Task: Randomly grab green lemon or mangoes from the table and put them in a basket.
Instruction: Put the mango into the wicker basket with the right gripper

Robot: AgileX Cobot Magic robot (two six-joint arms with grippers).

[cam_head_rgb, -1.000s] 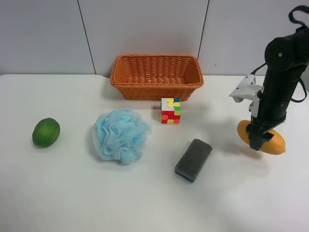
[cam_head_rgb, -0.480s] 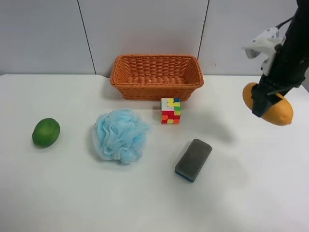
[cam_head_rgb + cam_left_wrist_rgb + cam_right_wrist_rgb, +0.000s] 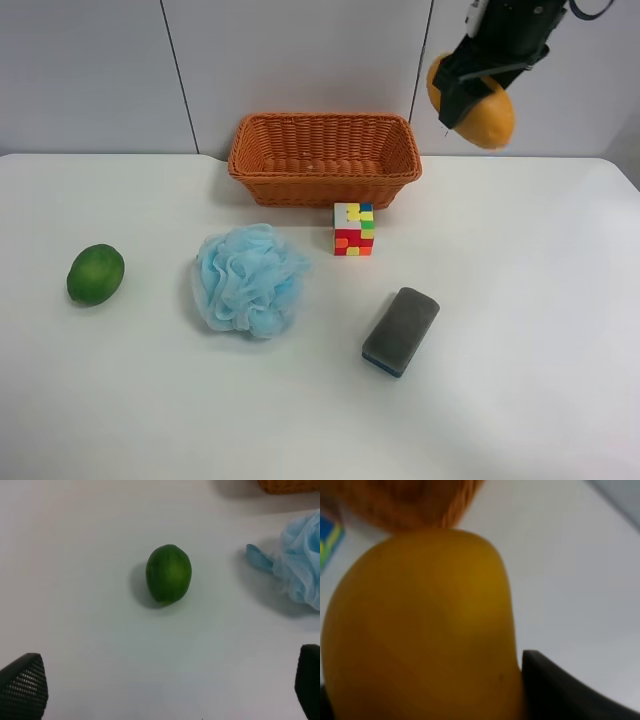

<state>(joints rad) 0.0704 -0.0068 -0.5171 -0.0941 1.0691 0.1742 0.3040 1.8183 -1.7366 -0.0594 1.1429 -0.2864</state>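
I will release the orange-yellow mango in the wicker basket [image 3: 340, 157] with my right gripper, just behind the coloured puzzle cube.
The arm at the exterior high view's right holds the orange-yellow mango [image 3: 487, 113] in the air, above and just right of the wicker basket's [image 3: 325, 120] right end. Its gripper [image 3: 470, 85] is shut on the mango. In the right wrist view the mango [image 3: 420, 625] fills the frame, with the basket [image 3: 410, 500] blurred beyond it. The green lemon [image 3: 96, 274] lies on the white table [image 3: 520, 400] at the far left. In the left wrist view the lemon [image 3: 168, 573] lies ahead of my open, empty left gripper [image 3: 165, 690]. The left arm is out of the exterior high view.
A blue mesh puff [image 3: 250, 280] lies in front of the basket's left half and shows in the left wrist view [image 3: 300, 565]. A coloured puzzle cube [image 3: 353, 229] stands close to the basket's front. A grey eraser block [image 3: 400, 330] lies nearer the front.
The arm at the view's right has lifted the mango off the table at the right and carried it up and leftward, to beside the basket's right end. Nothing else moved.
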